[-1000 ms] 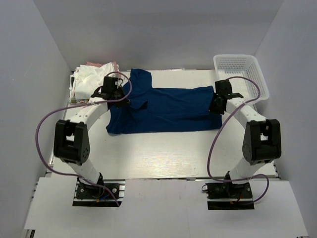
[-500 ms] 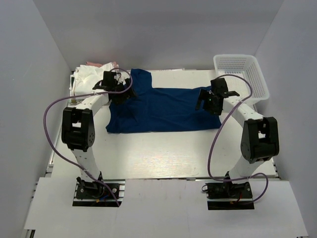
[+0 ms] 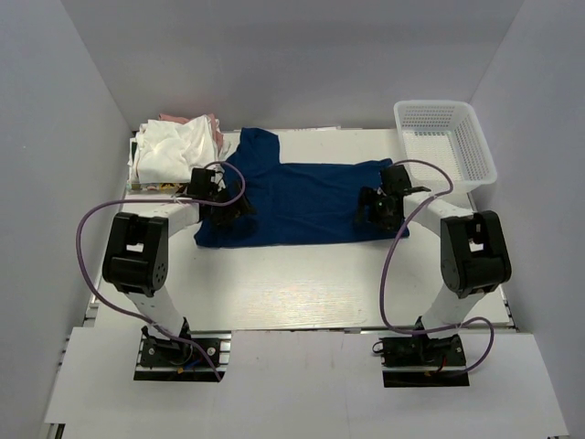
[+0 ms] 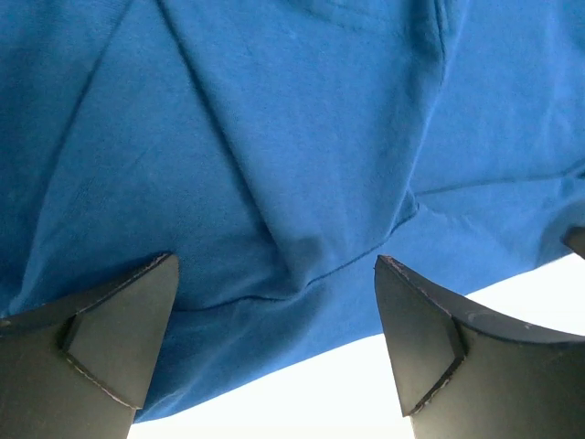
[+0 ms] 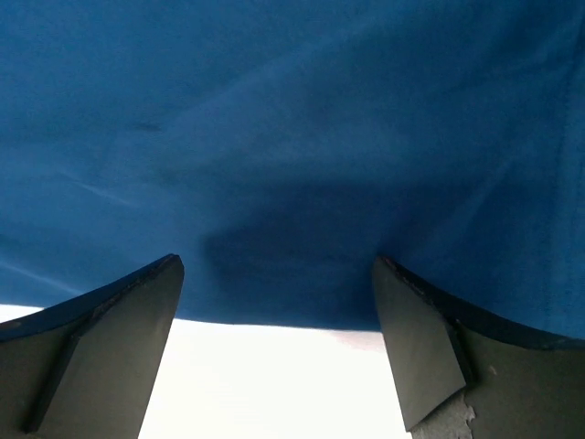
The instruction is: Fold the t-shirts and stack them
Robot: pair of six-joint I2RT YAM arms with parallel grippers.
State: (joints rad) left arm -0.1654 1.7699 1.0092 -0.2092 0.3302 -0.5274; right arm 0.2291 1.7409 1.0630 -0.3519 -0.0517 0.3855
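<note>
The sleeve end (image 3: 248, 136) of the navy blue t-shirt, beside the bunched white t-shirts, should be gripped next by my left gripper.
A navy blue t-shirt (image 3: 306, 197) lies flat across the middle of the table, plain side up, one sleeve reaching to the back left. My left gripper (image 3: 234, 212) hovers open over its left near part, close to the front hem; the wrist view shows creased blue cloth (image 4: 274, 183) between the spread fingers (image 4: 119, 329). My right gripper (image 3: 373, 210) is open over the shirt's right near corner, with smooth blue cloth (image 5: 292, 155) and its hem between the fingers (image 5: 416, 343). White t-shirts (image 3: 169, 151) and a pink one (image 3: 212, 120) lie bunched at the back left.
A white mesh basket (image 3: 445, 142) stands at the back right corner. Purple cables (image 3: 91, 238) loop beside each arm. Bare white table (image 3: 302, 279) stretches in front of the blue shirt. Grey walls close in the back and sides.
Both grippers opened and let go of the blue shirt. They then moved toward the near side of it, the left from the collar area, the right from the right edge.
</note>
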